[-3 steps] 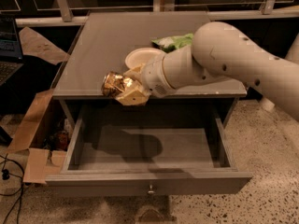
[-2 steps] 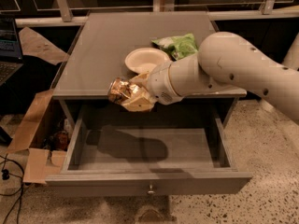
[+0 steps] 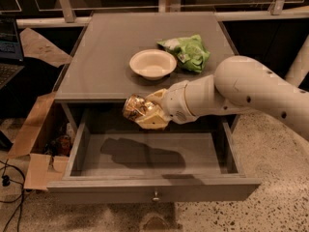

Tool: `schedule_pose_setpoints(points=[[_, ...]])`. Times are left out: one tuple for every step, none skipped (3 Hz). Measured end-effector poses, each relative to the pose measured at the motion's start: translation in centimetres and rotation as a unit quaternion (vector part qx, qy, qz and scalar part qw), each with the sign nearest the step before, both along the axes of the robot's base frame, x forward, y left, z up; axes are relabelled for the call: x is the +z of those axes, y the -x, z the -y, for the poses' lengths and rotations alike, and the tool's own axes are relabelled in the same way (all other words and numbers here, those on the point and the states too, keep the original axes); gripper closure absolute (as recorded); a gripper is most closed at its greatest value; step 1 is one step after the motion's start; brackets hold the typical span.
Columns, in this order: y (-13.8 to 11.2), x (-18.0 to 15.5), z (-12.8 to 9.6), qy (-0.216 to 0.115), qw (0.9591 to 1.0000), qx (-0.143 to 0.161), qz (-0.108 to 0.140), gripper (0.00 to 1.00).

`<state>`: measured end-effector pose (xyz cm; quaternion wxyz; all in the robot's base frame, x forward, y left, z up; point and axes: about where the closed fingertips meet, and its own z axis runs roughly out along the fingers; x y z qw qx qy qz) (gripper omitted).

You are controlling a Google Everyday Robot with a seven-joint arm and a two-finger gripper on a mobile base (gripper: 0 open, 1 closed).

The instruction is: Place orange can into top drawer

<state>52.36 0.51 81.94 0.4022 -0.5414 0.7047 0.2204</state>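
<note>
Next, my gripper lets go of the orange can on the middle of the drawer's bottom [image 3: 157,147], straight behind the metal knob.
The orange can [image 3: 134,106], shiny gold-orange with a dark pattern, is held in my gripper [image 3: 147,112] at the end of the white arm. The gripper is shut on the can and holds it in the air above the back middle of the open top drawer [image 3: 145,193]. The drawer is a wide shallow grey one, pulled out, with a small round metal knob [image 3: 155,196] on its front panel. The arm's shadow lies on the drawer floor.
A cream round bowl [image 3: 152,63] and a green snack bag [image 3: 189,51] sit on the grey cabinet top [image 3: 106,47]. A cardboard box [image 3: 38,144] with clutter stands left of the drawer. A laptop [image 3: 9,47] is at the far left.
The arm has moved right and down toward me, carrying the can from the cabinet's front edge to above the open drawer. The bowl and bag show fully now.
</note>
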Motion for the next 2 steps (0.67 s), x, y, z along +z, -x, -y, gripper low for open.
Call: schedule_pose_setpoints(points=[[0.0,0.0,0.0,0.0,1.0,0.0,0.0,1.0],[0.54,-0.22,-0.92,0.008,0.9997,0.024,0.008,1.0]])
